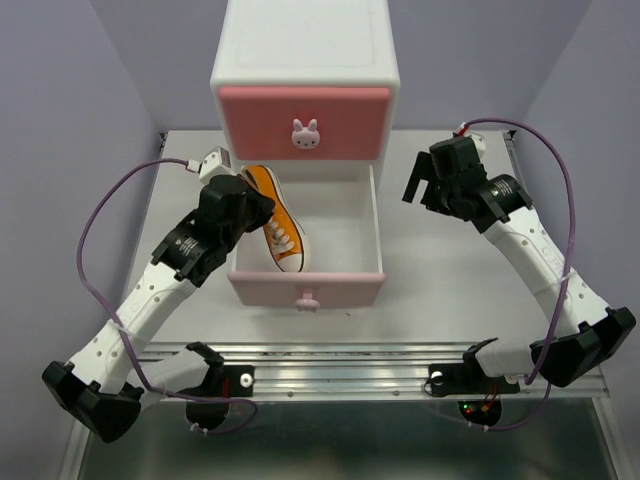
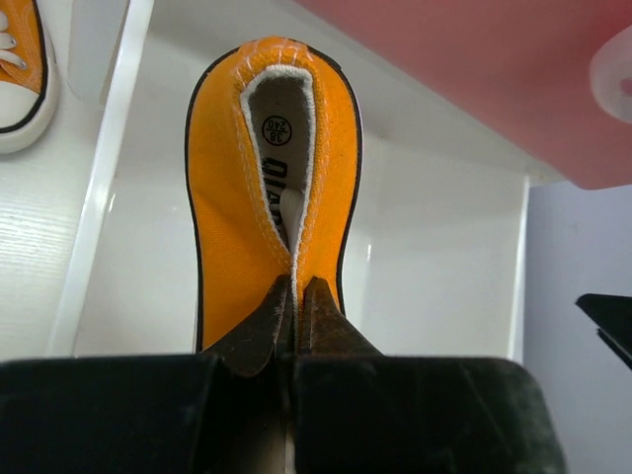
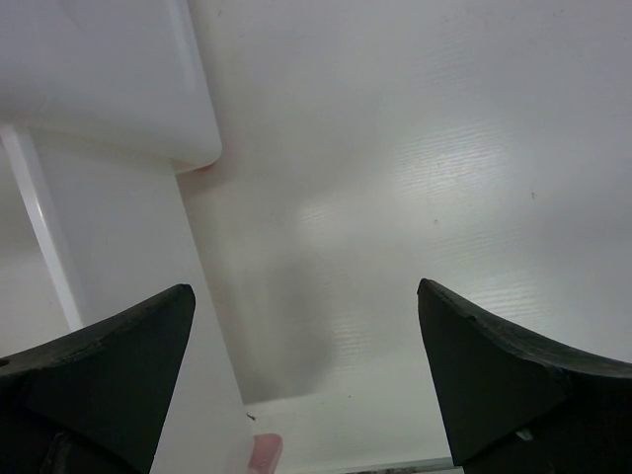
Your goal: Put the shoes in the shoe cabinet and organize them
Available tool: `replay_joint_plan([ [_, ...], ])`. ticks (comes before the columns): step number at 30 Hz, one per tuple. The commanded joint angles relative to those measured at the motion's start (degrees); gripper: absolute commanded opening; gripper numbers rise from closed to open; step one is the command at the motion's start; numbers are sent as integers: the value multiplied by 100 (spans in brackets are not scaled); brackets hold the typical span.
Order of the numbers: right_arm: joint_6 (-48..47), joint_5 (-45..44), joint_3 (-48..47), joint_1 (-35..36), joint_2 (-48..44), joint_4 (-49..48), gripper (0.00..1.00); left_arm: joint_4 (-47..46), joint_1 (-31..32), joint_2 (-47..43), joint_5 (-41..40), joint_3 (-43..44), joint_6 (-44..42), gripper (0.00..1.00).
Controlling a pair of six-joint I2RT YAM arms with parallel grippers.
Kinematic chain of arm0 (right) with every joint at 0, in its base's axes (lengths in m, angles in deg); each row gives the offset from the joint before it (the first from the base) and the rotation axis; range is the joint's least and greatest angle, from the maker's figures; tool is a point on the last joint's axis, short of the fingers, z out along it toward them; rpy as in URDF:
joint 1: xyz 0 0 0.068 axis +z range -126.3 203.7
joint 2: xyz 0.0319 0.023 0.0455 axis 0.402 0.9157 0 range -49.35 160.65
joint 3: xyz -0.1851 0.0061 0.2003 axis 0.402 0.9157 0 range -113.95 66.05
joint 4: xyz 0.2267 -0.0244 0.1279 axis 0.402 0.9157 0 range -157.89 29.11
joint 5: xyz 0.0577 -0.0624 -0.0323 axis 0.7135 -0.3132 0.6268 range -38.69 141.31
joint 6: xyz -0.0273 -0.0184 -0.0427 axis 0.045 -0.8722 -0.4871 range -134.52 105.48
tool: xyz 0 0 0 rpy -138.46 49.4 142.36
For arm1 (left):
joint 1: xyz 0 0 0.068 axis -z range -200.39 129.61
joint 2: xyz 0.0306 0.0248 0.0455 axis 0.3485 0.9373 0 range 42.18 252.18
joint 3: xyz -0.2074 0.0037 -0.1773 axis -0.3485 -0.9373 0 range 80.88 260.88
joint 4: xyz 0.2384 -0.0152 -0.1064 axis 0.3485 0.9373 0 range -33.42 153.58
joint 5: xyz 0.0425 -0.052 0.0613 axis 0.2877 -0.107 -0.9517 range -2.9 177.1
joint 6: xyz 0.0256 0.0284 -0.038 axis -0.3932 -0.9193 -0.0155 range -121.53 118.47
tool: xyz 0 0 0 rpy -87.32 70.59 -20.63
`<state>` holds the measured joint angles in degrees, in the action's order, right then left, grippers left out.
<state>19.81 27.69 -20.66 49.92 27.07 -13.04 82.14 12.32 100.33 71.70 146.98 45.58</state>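
Note:
Next, my left gripper releases the orange shoe on the bottom of the lower drawer, along the drawer's side (image 1: 276, 223) next to the second orange shoe.
The shoe cabinet (image 1: 305, 60) stands at the back, its upper pink drawer shut and its lower drawer (image 1: 340, 215) pulled out. An orange shoe (image 1: 283, 238) with a white sole is held lengthwise above the left part of that drawer, heel toward the cabinet. My left gripper (image 1: 260, 205) is shut on it. In the left wrist view the gripper (image 2: 294, 286) pinches the two sides of the shoe's (image 2: 232, 207) collar together. The toe of a second orange shoe (image 2: 18, 74) shows beyond the drawer's left wall. My right gripper (image 1: 420, 195) hangs open and empty, right of the drawer.
The drawer's pink front (image 1: 307, 288) faces the arm bases. The right wrist view has bare white table (image 3: 444, 148) between the open fingers, beside the cabinet's corner (image 3: 109, 89). Purple cables loop beside both arms. Lilac walls close in the table's sides.

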Motion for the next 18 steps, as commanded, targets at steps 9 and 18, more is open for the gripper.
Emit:
replay_joint_plan([
  [9,4,-3,260,-38,-303,-88,100,-649,34,284,-42,165,-1072,0],
  [18,-31,-64,480,-38,-470,-168,100,-421,42,487,-33,219,-1766,0],
])
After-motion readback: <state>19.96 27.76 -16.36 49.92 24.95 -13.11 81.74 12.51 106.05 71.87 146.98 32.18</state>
